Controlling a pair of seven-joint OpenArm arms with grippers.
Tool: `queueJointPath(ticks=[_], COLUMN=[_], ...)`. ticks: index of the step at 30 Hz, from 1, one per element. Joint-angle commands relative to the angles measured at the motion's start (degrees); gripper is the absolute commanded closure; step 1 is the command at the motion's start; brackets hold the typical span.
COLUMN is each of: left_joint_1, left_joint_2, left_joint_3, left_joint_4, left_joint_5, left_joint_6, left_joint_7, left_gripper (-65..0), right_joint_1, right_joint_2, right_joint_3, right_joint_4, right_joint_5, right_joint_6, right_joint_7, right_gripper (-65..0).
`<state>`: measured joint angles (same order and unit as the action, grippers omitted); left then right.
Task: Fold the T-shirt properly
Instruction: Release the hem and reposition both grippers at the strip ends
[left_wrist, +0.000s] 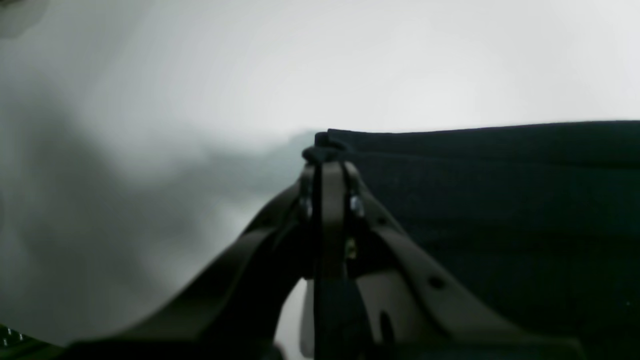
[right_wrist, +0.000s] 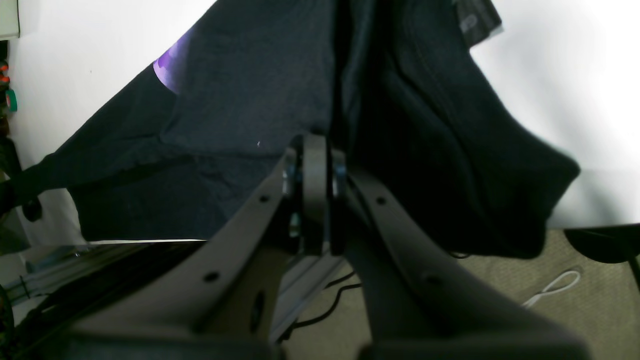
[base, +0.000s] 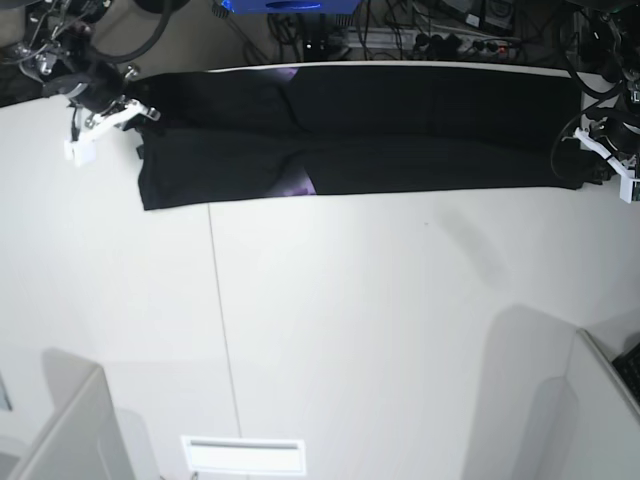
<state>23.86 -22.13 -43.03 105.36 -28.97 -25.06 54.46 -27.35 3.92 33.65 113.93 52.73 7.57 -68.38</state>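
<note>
The black T-shirt droops over the table edge, so next I should move the T-shirt band outward onto the table with both grippers, before taking its ends (base: 553, 142) for folding.
The black T-shirt (base: 400, 130) lies stretched in a long folded band along the table's far edge. A bit of its purple print (base: 298, 183) peeks out at the fold. At the band's right end in the base view, my left gripper (base: 583, 165) is shut on a corner of the T-shirt (left_wrist: 475, 200). The left wrist view shows that left gripper (left_wrist: 327, 159) pinching bunched cloth. My right gripper (base: 143, 122) is at the band's left end. In the right wrist view the right gripper (right_wrist: 315, 140) is shut on a fold of the T-shirt (right_wrist: 240, 125), which droops over the table edge.
The white table (base: 350, 320) has a thin seam running front to back at its left. A white slotted plate (base: 242, 455) lies at the near edge, with pale panels (base: 60, 430) at both near corners. Cables and equipment (base: 400, 35) sit behind the table.
</note>
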Motion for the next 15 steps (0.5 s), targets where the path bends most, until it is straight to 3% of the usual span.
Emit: queueJointPath(ticks=[1,4,6,10,13,15], left_joint_1=[0.01,0.01,0.28,1.42,1.68,1.68], left_joint_2=[-1.21,-1.21,-1.21,-1.3,-1.91,-1.74], left_joint_3=[-0.54,-0.8,-0.89,-0.97,-1.5,-3.52], left_joint_4=[0.62,0.62,0.62,0.62,0.7,0.79], left_joint_5=[-0.17,-0.17,-0.17,-0.17,-0.17,-0.52], left_joint_6=[0.22,0.22,0.22,0.22,0.22,0.22], left_joint_7=[-1.14,-1.14,-1.14,-1.14,-1.14,-1.14], left_gripper=[0.0,0.0,-8.6,-30.8,-42.0,-46.1], right_joint_1=[-0.12,-0.12,-0.21,-0.21,-0.21,-0.12], right_joint_2=[0.78,0.78,0.78,0.78,0.87,0.87], right_joint_3=[0.24,0.51,0.59,0.59,0.59,0.68], right_joint_4=[0.66,0.66,0.66,0.66,0.75,0.84], right_joint_5=[0.85,0.85,0.85,0.85,0.85,0.85], right_joint_6=[0.21,0.21,0.21,0.21,0.21,0.21], right_joint_7=[0.38,0.56,0.82,0.82,0.91,1.79], right_gripper=[0.0,0.0,-2.4,-23.6,-24.5,-23.1])
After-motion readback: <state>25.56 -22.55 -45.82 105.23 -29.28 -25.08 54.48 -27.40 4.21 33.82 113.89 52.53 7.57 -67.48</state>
